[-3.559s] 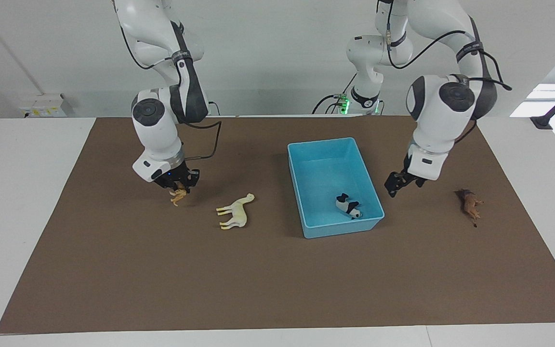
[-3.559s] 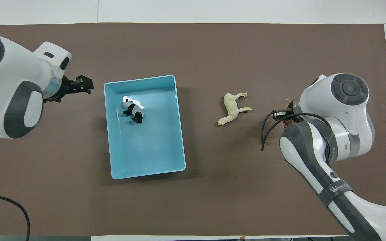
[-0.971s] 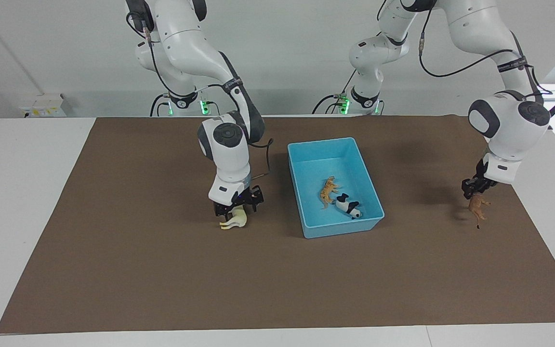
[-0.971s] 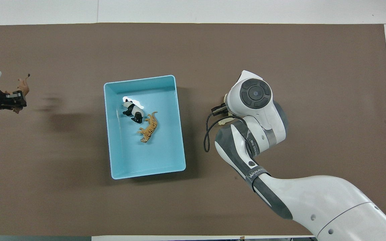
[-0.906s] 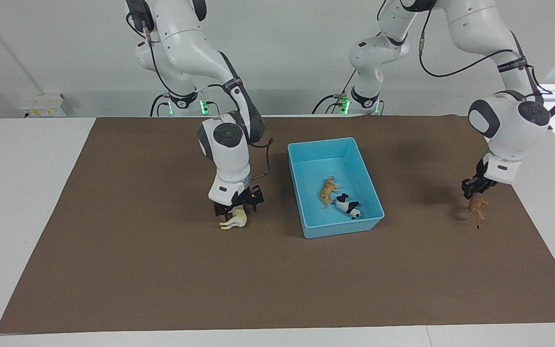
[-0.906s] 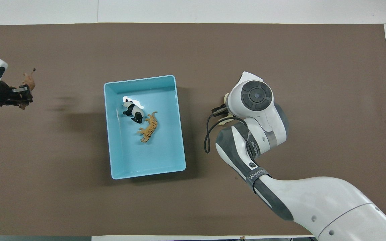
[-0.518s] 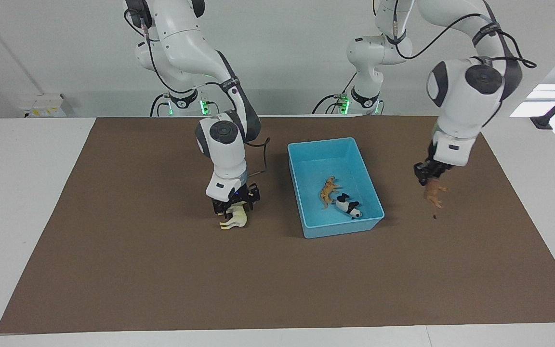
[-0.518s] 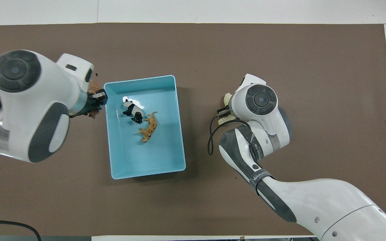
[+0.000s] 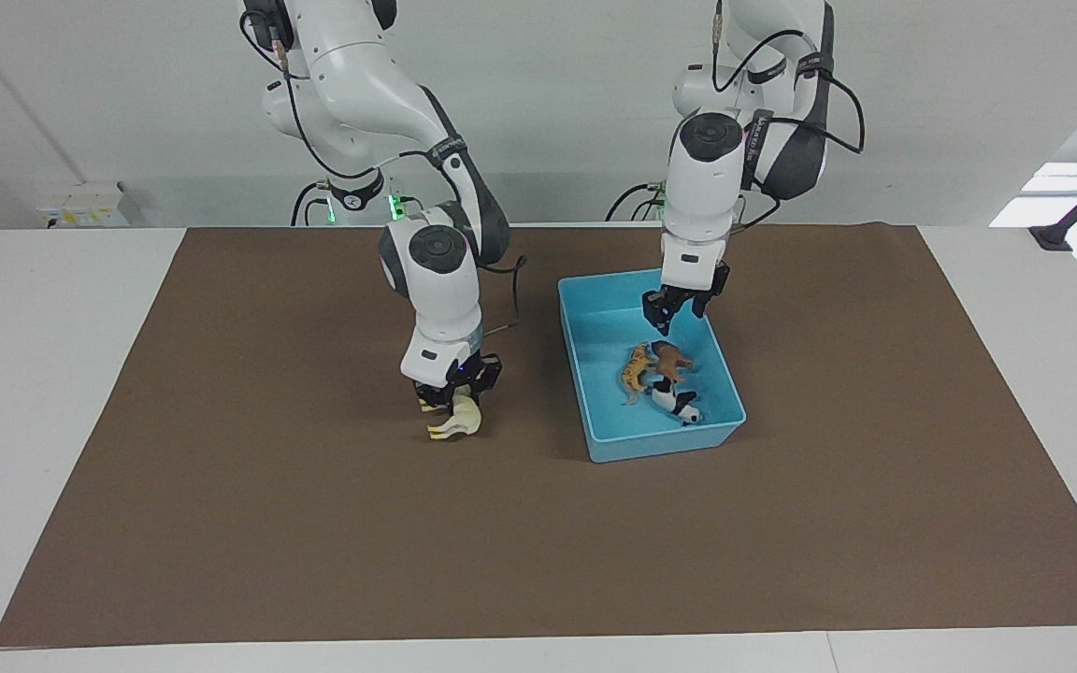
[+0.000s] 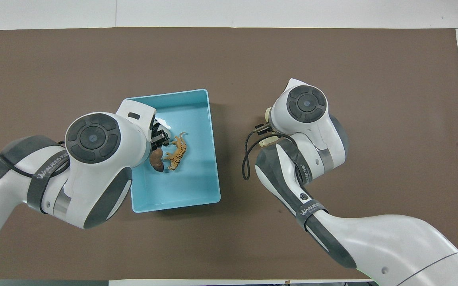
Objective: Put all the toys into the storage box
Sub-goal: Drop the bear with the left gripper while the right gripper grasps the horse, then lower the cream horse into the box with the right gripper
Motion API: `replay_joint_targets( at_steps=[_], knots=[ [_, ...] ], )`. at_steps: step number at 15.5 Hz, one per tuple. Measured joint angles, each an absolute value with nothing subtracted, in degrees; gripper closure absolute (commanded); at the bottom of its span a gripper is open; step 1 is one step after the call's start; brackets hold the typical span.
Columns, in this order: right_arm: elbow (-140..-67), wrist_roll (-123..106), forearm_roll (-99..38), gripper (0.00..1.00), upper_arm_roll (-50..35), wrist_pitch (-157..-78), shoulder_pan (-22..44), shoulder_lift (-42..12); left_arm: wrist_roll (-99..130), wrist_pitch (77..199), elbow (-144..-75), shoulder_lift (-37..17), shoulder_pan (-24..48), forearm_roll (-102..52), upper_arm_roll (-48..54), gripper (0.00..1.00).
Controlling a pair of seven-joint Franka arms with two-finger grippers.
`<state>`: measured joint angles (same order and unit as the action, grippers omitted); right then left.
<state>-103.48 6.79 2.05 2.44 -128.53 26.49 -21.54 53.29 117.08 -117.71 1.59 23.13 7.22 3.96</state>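
Note:
My right gripper will let go of the cream horse between the orange tiger and the storage box's near side [image 10: 184, 186].
The light blue storage box [image 9: 665, 441] sits mid-table. In it lie the orange tiger [image 9: 636, 370], the black-and-white panda [image 9: 679, 403] and the brown lion [image 9: 672, 359], close together. My left gripper [image 9: 673, 314] hangs open and empty just above the lion. In the overhead view the lion [image 10: 156, 161] and the tiger [image 10: 177, 150] show beside the left arm, which hides most of the panda. My right gripper [image 9: 450, 396] is shut on the cream horse [image 9: 459, 422], low over the mat beside the box, toward the right arm's end.
A brown mat [image 9: 314, 523] covers the table, with white table edge around it. The right arm's wrist hides most of the horse in the overhead view; only its cream tips [image 10: 268, 114] show.
My left gripper carried the lion from the left arm's end of the mat to over the box and let it go; the lion now lies in the box. The right gripper closed on the horse.

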Motion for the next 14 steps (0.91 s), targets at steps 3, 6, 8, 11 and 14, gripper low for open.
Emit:
replay_joint_targets(
  at_steps=[3, 6, 8, 11, 14],
  knots=[
    [-96.3, 10.6, 1.5, 1.0, 2.1, -119.2, 27.7, -21.0, 47.4, 110.8, -112.8, 3.2, 20.9, 7.1, 2.7, 0.0],
    [-85.8, 19.2, 1.2, 1.0, 1.7, -108.9, 33.3, -22.1, 33.5, 102.8, -106.7, 4.1, 14.2, 4.3, 2.2, 0.0],
    [-77.9, 23.8, 1.1, 1.0, 1.5, -103.4, 37.8, -24.6, 23.0, 96.9, -102.5, 4.1, 10.2, 3.5, 1.9, 0.0],
    [-68.4, 28.5, 0.8, 1.0, 1.5, -100.0, 42.7, -30.3, 12.7, 90.5, -97.1, 3.7, 6.9, 3.2, 2.1, 0.0],
    [-65.4, 32.6, 1.3, 1.0, 1.7, -102.1, 47.3, -36.0, 7.9, 86.0, -92.1, 1.2, 5.1, 2.5, 2.8, 0.0]
  ],
)
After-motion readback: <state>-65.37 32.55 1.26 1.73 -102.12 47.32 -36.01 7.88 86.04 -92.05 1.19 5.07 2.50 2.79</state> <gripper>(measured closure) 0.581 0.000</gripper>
